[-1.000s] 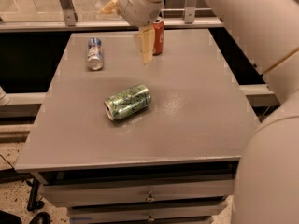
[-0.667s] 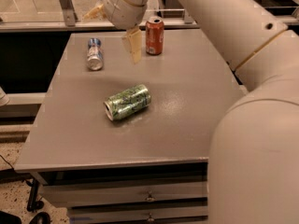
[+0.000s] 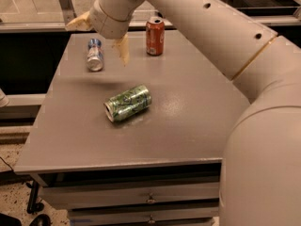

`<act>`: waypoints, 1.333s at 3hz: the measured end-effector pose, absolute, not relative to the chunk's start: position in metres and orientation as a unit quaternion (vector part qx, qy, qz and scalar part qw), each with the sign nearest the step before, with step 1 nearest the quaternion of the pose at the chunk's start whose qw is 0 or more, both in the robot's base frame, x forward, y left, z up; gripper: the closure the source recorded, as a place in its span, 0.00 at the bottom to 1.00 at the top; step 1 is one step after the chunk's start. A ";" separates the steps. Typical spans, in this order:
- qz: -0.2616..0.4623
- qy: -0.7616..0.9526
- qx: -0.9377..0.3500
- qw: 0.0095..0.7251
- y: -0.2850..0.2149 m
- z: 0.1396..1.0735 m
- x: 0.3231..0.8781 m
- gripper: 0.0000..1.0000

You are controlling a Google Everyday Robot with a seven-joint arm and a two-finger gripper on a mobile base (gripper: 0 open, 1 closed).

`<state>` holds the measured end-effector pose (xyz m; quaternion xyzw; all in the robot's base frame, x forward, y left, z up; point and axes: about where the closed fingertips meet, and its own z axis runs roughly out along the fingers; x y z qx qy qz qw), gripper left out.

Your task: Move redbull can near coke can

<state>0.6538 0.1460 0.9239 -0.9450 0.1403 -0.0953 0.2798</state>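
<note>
The redbull can's far half (image 3: 95,48), away from the drawers, is the part my gripper needs to go down to next and close on.
The redbull can (image 3: 94,55), slim silver and blue, lies on its side at the table's far left. The coke can (image 3: 154,36), red-orange with a silver top, stands upright at the far middle, well to the right of it. My gripper (image 3: 100,36) hangs over the far left of the table, just above the redbull can. It is open and empty. One tan finger (image 3: 123,49) points down just right of the can, and the other (image 3: 77,22) sticks out to the left past the table's back edge.
A green patterned can (image 3: 128,103) lies on its side near the middle of the grey table (image 3: 188,121). My arm (image 3: 211,36) arches over the table's right side. Drawers (image 3: 150,199) sit below the front edge. A dark gap runs along the table's left.
My gripper has moved left, from beside the coke can to above the redbull can. The cans have not moved.
</note>
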 end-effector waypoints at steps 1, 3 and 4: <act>-0.146 0.104 -0.943 0.279 0.164 0.907 0.678 0.00; -0.189 0.063 -0.954 0.222 0.172 0.883 0.737 0.00; -0.203 0.046 -0.962 0.176 0.170 0.873 0.756 0.00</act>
